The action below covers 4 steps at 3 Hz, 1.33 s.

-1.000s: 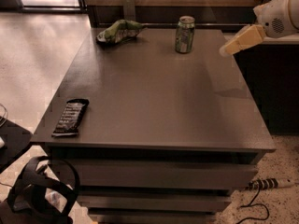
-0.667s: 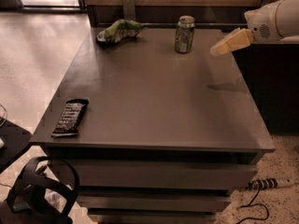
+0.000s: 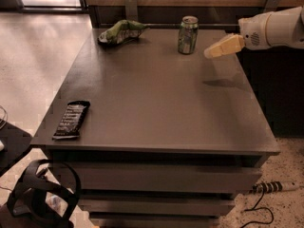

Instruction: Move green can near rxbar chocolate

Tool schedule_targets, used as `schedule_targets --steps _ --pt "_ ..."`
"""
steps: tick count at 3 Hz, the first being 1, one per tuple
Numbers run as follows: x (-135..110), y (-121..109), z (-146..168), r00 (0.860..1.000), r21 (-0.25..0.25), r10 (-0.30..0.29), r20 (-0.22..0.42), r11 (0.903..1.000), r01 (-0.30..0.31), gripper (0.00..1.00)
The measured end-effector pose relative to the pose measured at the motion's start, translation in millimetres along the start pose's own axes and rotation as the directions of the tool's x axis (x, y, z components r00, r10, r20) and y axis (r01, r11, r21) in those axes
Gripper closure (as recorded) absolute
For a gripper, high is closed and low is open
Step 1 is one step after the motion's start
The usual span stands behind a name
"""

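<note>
My gripper should move to the green can next and close around the middle of the can's side [image 3: 188, 35], about halfway up.
The green can [image 3: 188, 34] stands upright near the far edge of the brown table [image 3: 161, 103], right of centre. The rxbar chocolate [image 3: 71, 119], a flat black bar, lies near the front left corner. My gripper [image 3: 212, 52] comes in from the right on a white arm, above the table, a short way right of the can and apart from it. It holds nothing.
A green-and-white snack bag [image 3: 120, 31] lies at the far left of the table. A wooden wall with metal brackets runs behind. A black object [image 3: 40, 198] sits on the floor at the front left; a cable [image 3: 266, 194] lies at the front right.
My gripper has moved left and slightly down toward the green can. The can, the bar and the bag have not moved.
</note>
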<state>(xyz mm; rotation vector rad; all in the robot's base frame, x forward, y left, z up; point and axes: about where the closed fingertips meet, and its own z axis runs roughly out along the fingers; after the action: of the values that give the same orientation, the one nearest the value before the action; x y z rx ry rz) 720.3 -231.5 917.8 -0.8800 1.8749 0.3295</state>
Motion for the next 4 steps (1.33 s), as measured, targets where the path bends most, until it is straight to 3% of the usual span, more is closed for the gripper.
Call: schedule_targets --steps 4 --pt "-21 -30 73 0.98 -0.043 0.066 0.189 0.9973 -0.059 0.0"
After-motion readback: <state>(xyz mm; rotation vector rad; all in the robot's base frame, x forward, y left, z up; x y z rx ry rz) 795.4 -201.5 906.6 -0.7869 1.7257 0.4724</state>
